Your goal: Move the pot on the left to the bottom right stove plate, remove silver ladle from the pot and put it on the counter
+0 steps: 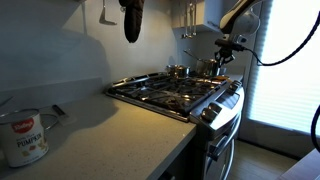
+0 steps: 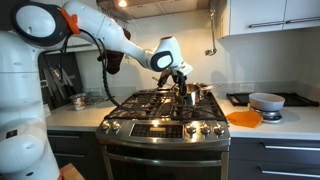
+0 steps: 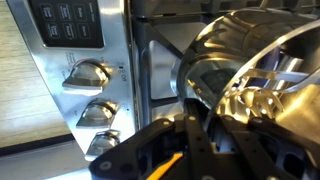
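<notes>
Next, my gripper lets go of the shiny steel pot onto the front stove plate (image 1: 211,73) next to the knobs, at the far end of the stove.
A shiny steel pot (image 2: 194,96) is held in my gripper just above the right side of the gas stove (image 2: 150,105), near its front. It also shows in an exterior view (image 1: 212,67) and fills the right of the wrist view (image 3: 245,75). My gripper (image 2: 183,76) comes down from above onto the pot's rim, and its black fingers (image 3: 200,140) sit on either side of the rim, closed on it. A second small pot (image 1: 178,70) stands further back on the stove. I cannot make out the silver ladle clearly among the shiny reflections.
The stove's knobs (image 3: 88,75) line its front panel below my gripper. An orange pad (image 2: 243,118) and a grey bowl (image 2: 265,100) are on the counter right of the stove. A can of pumpkin (image 1: 25,135) stands on the near counter. Utensils (image 1: 132,20) hang overhead.
</notes>
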`<state>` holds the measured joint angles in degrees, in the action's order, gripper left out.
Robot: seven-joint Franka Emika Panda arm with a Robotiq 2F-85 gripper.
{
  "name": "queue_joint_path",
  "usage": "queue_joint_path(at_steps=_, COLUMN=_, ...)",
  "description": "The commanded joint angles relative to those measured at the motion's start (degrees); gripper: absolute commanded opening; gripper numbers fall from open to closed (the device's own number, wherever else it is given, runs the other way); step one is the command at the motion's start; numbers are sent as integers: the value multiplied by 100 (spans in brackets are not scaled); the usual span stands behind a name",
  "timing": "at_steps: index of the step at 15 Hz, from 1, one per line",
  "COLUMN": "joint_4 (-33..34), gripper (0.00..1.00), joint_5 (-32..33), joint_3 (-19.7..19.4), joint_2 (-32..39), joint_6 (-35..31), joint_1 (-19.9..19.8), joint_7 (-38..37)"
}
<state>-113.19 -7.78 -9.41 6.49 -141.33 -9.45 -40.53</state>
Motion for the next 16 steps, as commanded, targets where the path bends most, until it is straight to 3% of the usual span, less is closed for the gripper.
queue_joint_path(at_steps=1, joint_4=606, gripper=2, joint_5=-275, joint_3=-73, joint_2=352, joint_6=118, joint_1=-15, joint_7=-63)
queue_joint_path(at_steps=16, joint_4=1186, gripper=2, joint_5=-289, joint_3=-227, joint_2=1059, joint_6=275, joint_1=-12, joint_7=-399)
